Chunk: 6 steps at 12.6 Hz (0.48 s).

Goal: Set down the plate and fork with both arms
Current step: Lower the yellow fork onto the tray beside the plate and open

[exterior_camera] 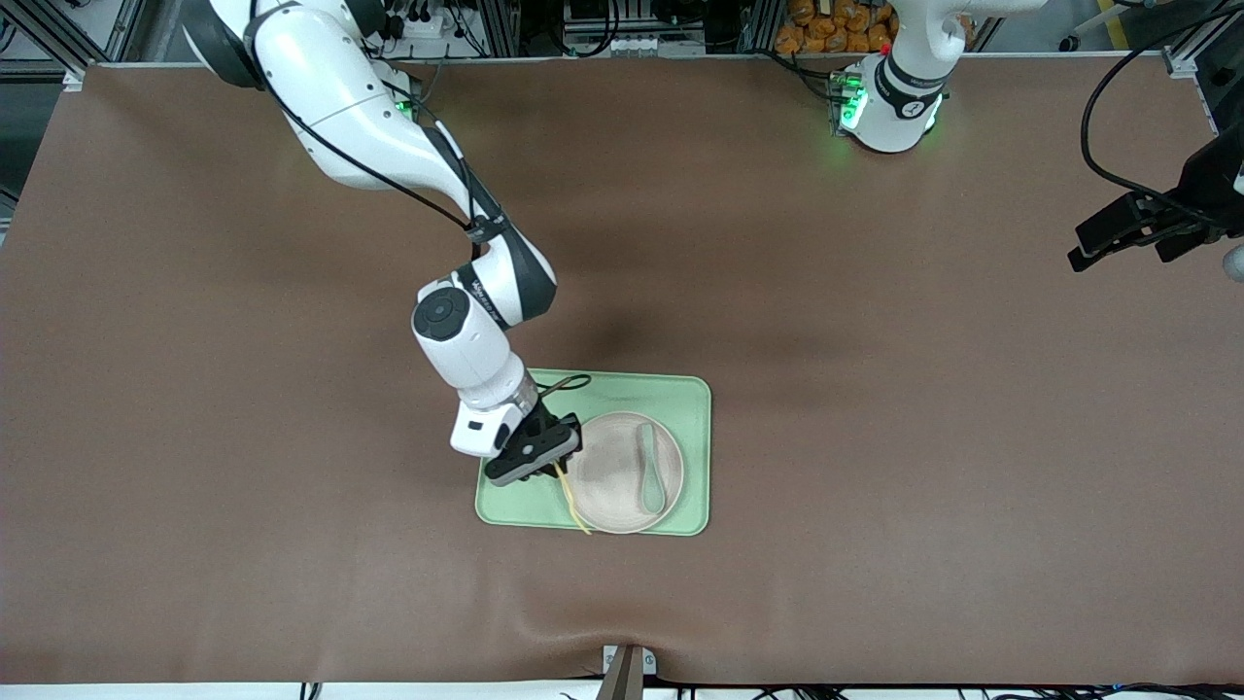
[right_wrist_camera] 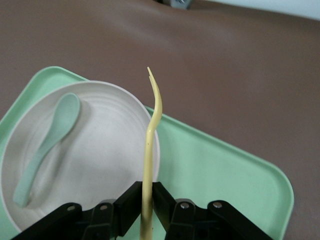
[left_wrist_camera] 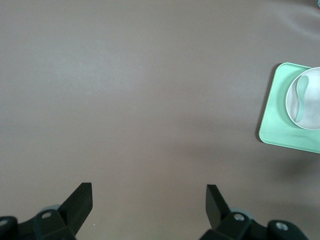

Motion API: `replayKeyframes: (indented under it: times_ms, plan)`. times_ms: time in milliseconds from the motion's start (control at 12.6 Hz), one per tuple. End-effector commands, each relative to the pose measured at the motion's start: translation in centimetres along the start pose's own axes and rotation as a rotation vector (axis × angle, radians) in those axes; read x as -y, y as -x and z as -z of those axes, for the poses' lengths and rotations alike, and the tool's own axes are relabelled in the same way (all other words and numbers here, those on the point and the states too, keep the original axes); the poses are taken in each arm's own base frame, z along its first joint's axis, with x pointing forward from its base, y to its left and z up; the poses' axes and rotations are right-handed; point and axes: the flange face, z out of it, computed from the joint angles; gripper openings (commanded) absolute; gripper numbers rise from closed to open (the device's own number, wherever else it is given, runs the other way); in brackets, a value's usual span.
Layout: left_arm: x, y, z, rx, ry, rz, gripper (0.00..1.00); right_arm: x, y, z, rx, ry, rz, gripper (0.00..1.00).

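I should use my right gripper to set the fork down on the tray's bare part (exterior_camera: 509,456), in between the plate and the short edge of the tray.
The off-white plate (exterior_camera: 607,467) lies on the light-green tray (exterior_camera: 671,389), at the tray's end toward the left arm. My right gripper (exterior_camera: 556,465) is shut on the handle of the pale-yellow fork (exterior_camera: 573,501). The fork hangs just above the tray, along the plate's edge toward the right arm's end. In the right wrist view the fork (right_wrist_camera: 150,145) runs out from between the right gripper's (right_wrist_camera: 147,192) jaws, beside the plate (right_wrist_camera: 100,150). My left gripper (exterior_camera: 1079,248) waits, open and empty (left_wrist_camera: 149,187), over bare table at the left arm's end.
A grey-green spoon (exterior_camera: 649,467) lies in the plate. From the left wrist the tray (left_wrist_camera: 280,115) shows far off, with the plate (left_wrist_camera: 312,107) on it. A brown mat (exterior_camera: 875,437) covers the table. A small metal bracket (exterior_camera: 627,671) sits at the mat's nearest edge.
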Motion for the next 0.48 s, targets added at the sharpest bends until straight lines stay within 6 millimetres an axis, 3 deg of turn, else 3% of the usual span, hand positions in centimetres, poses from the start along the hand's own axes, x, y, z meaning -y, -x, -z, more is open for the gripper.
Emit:
replayKeyframes:
  times_ms: [0, 397]
  plan:
    - [0.2, 1.1, 0.5, 0.010, -0.016, -0.017, 1.00, -0.9, 2.9, 1.8, 0.047, 0.009, -0.159, 0.00]
    - [0.3, 1.2, 0.3, 0.028, -0.019, -0.016, 1.00, -2.7, 6.6, 0.5, 0.120, 0.038, -0.271, 0.00]
